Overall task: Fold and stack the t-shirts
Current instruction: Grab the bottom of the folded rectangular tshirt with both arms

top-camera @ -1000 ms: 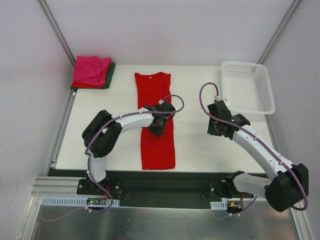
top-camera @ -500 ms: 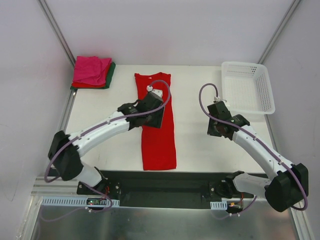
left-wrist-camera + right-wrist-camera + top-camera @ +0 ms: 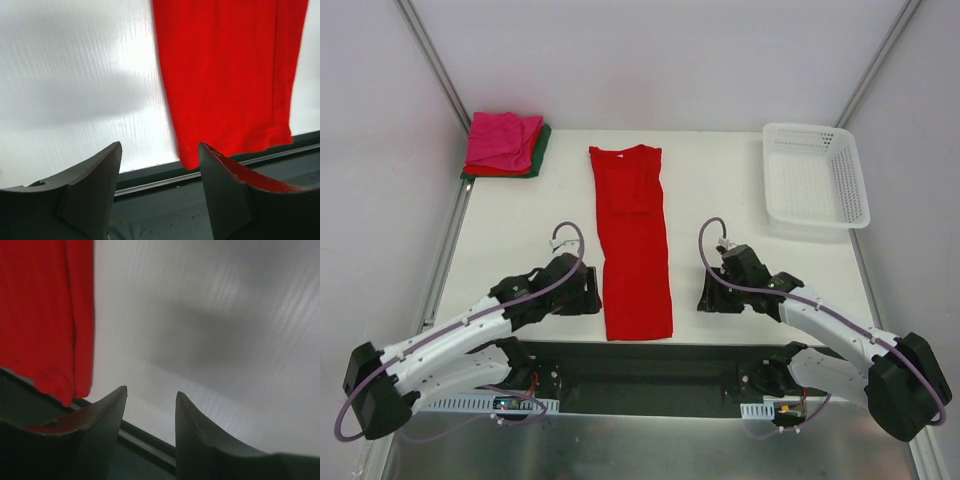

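Observation:
My left gripper is to grab next the red t-shirt's hem corner (image 3: 609,329) (image 3: 186,154) on the side away from my right gripper.
A bright red t-shirt (image 3: 635,240) lies folded into a long narrow strip down the middle of the table, hem at the near edge. My left gripper (image 3: 594,295) hovers beside the hem's left corner, open, with nothing between its fingers. My right gripper (image 3: 704,297) is open and empty a little to the right of the hem. In the left wrist view the red t-shirt (image 3: 230,75) fills the upper right beyond the open gripper (image 3: 160,146). The right wrist view has the red t-shirt (image 3: 45,315) at left, apart from the gripper (image 3: 151,391). A folded stack (image 3: 505,143), magenta over red and dark green, rests at the back left.
A white lattice basket (image 3: 815,180) stands at the back right corner of the white table (image 3: 520,250). The table's dark front rail (image 3: 650,360) runs just below the shirt's hem. Metal frame posts rise at both back corners.
The left arm has drawn back from the shirt's middle to its near left corner. The right arm has come down from beside the basket. Both grippers have opened.

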Action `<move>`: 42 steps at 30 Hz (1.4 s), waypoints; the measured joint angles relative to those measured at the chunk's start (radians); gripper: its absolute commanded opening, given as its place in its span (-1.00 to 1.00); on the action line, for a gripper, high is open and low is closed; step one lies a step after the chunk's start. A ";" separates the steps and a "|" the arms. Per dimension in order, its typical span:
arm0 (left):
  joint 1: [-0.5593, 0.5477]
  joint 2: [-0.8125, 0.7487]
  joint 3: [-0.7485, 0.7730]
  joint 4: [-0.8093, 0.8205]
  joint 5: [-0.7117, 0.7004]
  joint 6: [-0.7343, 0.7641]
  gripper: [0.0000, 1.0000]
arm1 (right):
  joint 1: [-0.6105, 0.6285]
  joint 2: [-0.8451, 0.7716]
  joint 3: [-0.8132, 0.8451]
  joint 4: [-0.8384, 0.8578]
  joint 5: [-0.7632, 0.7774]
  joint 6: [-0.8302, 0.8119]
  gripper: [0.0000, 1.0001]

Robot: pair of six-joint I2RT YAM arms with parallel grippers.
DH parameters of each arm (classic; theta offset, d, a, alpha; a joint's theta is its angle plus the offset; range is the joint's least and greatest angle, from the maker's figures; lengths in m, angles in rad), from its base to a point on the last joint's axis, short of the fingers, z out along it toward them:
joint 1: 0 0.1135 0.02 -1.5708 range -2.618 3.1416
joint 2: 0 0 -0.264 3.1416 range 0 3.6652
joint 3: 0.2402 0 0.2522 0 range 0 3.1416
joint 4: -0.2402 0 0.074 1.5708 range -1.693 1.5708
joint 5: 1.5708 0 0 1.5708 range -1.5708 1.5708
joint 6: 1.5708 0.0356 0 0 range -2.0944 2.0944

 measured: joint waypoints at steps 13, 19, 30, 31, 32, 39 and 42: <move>-0.018 -0.223 -0.310 0.180 0.119 -0.209 0.21 | 0.157 0.054 -0.055 0.269 -0.182 0.113 -0.03; -0.059 -0.187 -0.359 0.287 0.157 -0.267 0.21 | 0.261 0.100 -0.055 0.282 -0.168 0.148 -0.03; -0.085 -0.126 -0.370 0.394 0.175 -0.304 0.20 | 0.324 0.150 -0.054 0.289 -0.130 0.185 -0.03; -0.085 -0.119 -0.370 0.403 0.175 -0.305 0.20 | 0.325 0.154 -0.054 0.290 -0.128 0.186 -0.03; -0.085 -0.109 -0.370 0.415 0.175 -0.306 0.20 | 0.326 0.157 -0.054 0.291 -0.127 0.187 -0.02; -0.086 -0.068 -0.370 0.472 0.175 -0.307 0.19 | 0.333 0.181 -0.054 0.299 -0.119 0.193 -0.01; -0.091 -0.058 -0.369 0.488 0.175 -0.306 0.19 | 0.334 0.198 -0.054 0.319 -0.120 0.203 -0.01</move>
